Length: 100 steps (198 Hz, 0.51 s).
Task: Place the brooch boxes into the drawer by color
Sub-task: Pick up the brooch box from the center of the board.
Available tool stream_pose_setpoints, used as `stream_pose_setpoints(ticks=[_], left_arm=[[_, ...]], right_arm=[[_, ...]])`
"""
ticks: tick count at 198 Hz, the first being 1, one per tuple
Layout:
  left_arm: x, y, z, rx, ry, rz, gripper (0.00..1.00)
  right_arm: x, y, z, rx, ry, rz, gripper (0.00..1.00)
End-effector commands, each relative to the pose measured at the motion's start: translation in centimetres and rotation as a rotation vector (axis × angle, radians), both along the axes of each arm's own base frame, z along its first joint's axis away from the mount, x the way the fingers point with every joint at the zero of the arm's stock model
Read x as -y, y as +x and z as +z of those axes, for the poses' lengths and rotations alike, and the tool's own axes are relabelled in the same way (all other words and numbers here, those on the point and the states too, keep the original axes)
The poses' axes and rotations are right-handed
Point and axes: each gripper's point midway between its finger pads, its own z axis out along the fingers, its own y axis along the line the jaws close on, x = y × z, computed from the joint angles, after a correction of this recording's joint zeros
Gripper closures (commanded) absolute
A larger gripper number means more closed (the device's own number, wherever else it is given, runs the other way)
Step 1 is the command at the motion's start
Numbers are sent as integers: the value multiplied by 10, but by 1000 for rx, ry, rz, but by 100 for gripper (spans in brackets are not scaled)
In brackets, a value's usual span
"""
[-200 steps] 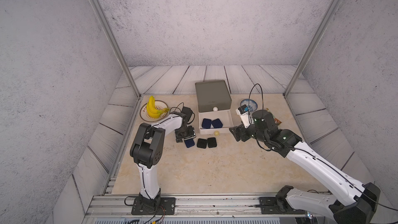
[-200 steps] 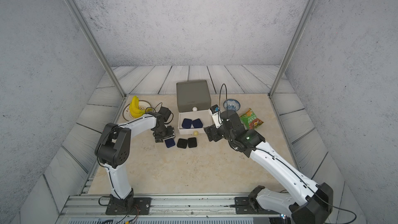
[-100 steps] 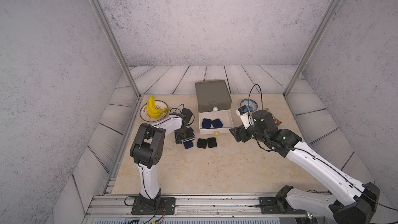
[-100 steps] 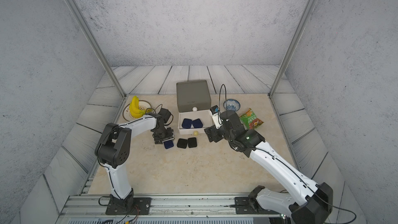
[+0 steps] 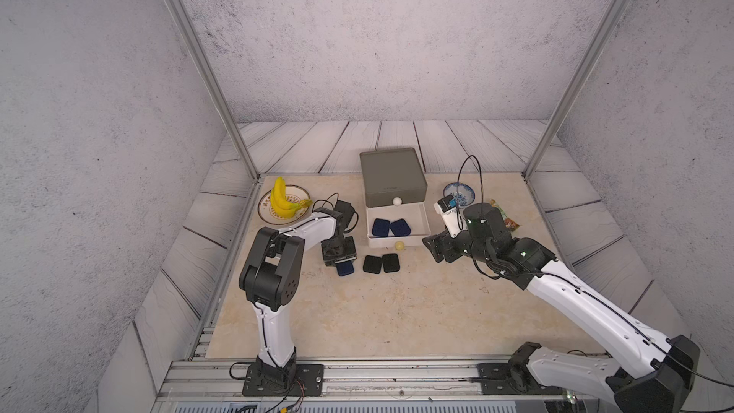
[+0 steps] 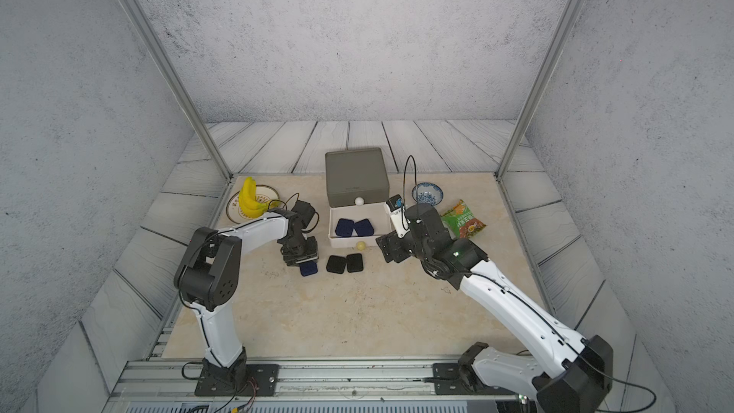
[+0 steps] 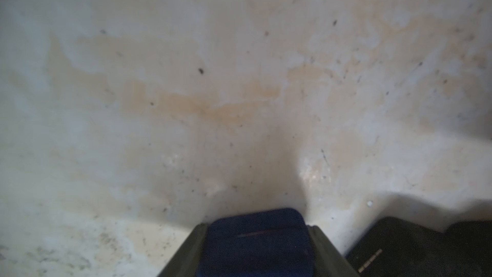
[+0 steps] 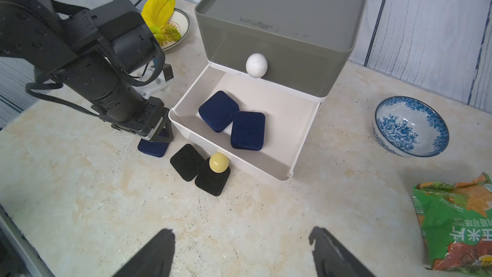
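The robot's right gripper will next close on the uncovered end (image 8: pixel 152 148) of the dark blue brooch box held by the left gripper, to take it over.
The drawer (image 5: pixel 393 176) stands at the back middle, its white middle tier (image 8: pixel 300 139) pulled out. Two dark blue brooch boxes (image 8: pixel 218 111) (image 8: pixel 248 130) lie inside it. A third dark blue brooch box (image 5: pixel 344 268) (image 7: pixel 257 241) lies on the table left of the drawer front, and my left gripper (image 5: pixel 340 263) (image 7: pixel 257 227) is shut on it from above. Two black brooch boxes (image 5: pixel 372 264) (image 5: pixel 390 262) lie side by side just right of it. To the right of the open tier, my right gripper (image 5: pixel 435 246) (image 8: pixel 242 233) hangs open above bare table.
A yellow ball knob (image 8: pixel 218 163) sticks out below the open tier, over one black box. A plate with bananas (image 5: pixel 284 202) sits at the back left. A blue-patterned bowl (image 8: pixel 411 126) and a green snack packet (image 6: pixel 462 220) lie right of the drawer.
My left gripper has closed its fingers on the dark blue box on the table. The right arm has not moved.
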Motion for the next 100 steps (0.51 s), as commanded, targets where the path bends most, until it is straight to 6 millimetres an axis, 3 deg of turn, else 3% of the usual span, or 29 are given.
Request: stream_pose_setpoints(ticks=[1, 65, 100], left_arm=[[-6, -5, 20, 34, 21, -14, 60], [-11, -7, 77, 149, -15, -16, 63], [-3, -3, 136, 292, -129, -7, 63]], right_arm=[[-6, -1, 10, 1, 31, 22, 14], [-12, -11, 18, -19, 96, 55, 15], [-40, -30, 30, -69, 258, 173, 15]])
